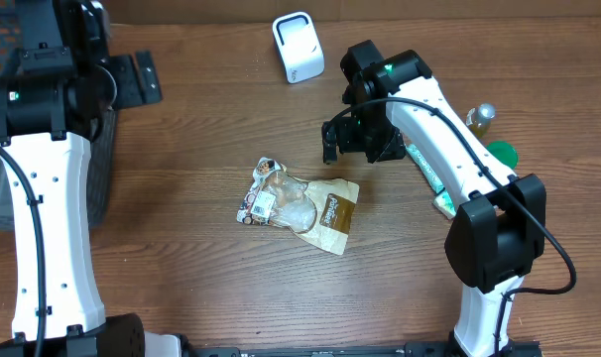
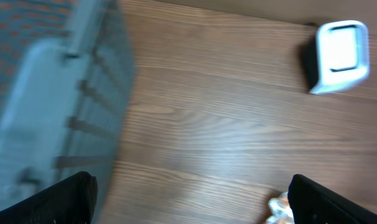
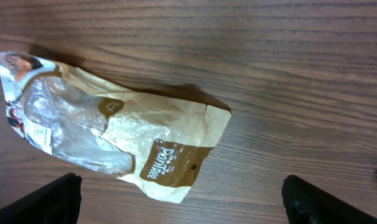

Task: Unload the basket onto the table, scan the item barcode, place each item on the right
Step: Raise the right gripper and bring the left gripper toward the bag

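Note:
Next, I close my right gripper on the snack bag's tan end point(image 1: 334, 188) point(image 3: 177, 124), just behind its brown patch, and keep clear of the white label.
The item, a tan and brown snack bag point(image 1: 302, 204) with a clear window and a white label, lies flat in the middle of the wooden table. In the right wrist view the bag point(image 3: 120, 140) sits just ahead of my right gripper point(image 3: 188, 202), which is open and holds nothing. Overhead, the right gripper point(image 1: 342, 140) hovers just up and right of the bag. A white barcode scanner point(image 1: 298, 47) stands at the back centre, and the left wrist view also shows the scanner point(image 2: 341, 55). My left gripper point(image 2: 191, 202) is open and empty over bare wood, at the far left point(image 1: 132, 79).
A grey mesh basket point(image 2: 45, 93) stands at the table's left edge point(image 1: 97, 169). Behind the right arm are a teal packet point(image 1: 426, 167), a green lid point(image 1: 501, 154) and a small bottle point(image 1: 482, 116).

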`<action>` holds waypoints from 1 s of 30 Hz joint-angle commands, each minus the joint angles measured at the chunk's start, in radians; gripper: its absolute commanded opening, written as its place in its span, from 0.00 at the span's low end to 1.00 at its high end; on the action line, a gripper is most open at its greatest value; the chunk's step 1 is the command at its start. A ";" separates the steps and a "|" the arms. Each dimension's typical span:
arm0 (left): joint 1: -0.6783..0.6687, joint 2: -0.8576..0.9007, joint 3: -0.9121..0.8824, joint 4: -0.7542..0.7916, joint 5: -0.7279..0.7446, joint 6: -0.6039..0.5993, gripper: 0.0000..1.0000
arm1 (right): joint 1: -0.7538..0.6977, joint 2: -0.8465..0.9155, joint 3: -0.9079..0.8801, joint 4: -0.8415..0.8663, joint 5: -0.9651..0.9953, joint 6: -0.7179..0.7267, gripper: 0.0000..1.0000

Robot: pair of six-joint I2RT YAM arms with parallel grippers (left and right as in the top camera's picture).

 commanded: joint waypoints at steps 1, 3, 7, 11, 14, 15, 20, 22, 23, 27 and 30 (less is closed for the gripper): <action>-0.007 0.003 0.000 -0.023 0.208 -0.020 1.00 | -0.019 -0.024 0.013 -0.005 -0.010 -0.031 1.00; -0.012 0.010 -0.002 -0.047 0.339 0.000 0.93 | -0.033 -0.024 0.013 -0.014 -0.036 -0.031 1.00; -0.073 0.045 -0.012 -0.121 0.442 0.089 0.12 | -0.072 -0.024 0.013 -0.031 -0.124 -0.060 0.96; -0.169 0.115 -0.049 -0.143 0.414 0.093 0.04 | -0.108 -0.024 0.005 -0.044 -0.245 -0.112 0.95; -0.237 0.177 -0.072 -0.142 0.413 0.094 0.04 | -0.119 -0.024 -0.036 -0.020 -0.291 -0.113 0.94; -0.259 0.203 -0.074 -0.142 0.409 0.093 0.04 | -0.119 -0.024 -0.065 -0.002 -0.302 -0.112 0.94; -0.351 0.339 -0.074 -0.145 0.328 0.066 0.04 | -0.115 -0.024 -0.218 0.089 -0.327 -0.091 0.91; -0.372 0.381 -0.074 -0.150 0.286 0.051 0.04 | -0.115 -0.024 -0.261 0.114 -0.328 -0.070 0.91; -0.383 0.406 -0.074 -0.153 0.259 0.039 0.04 | -0.115 -0.024 -0.281 0.127 -0.328 -0.055 0.91; -0.401 0.488 -0.074 -0.163 0.182 0.005 0.04 | -0.114 -0.024 -0.341 0.172 -0.330 -0.018 0.91; -0.401 0.551 -0.074 -0.161 0.181 0.005 0.04 | -0.113 -0.024 -0.395 0.226 -0.396 -0.017 0.91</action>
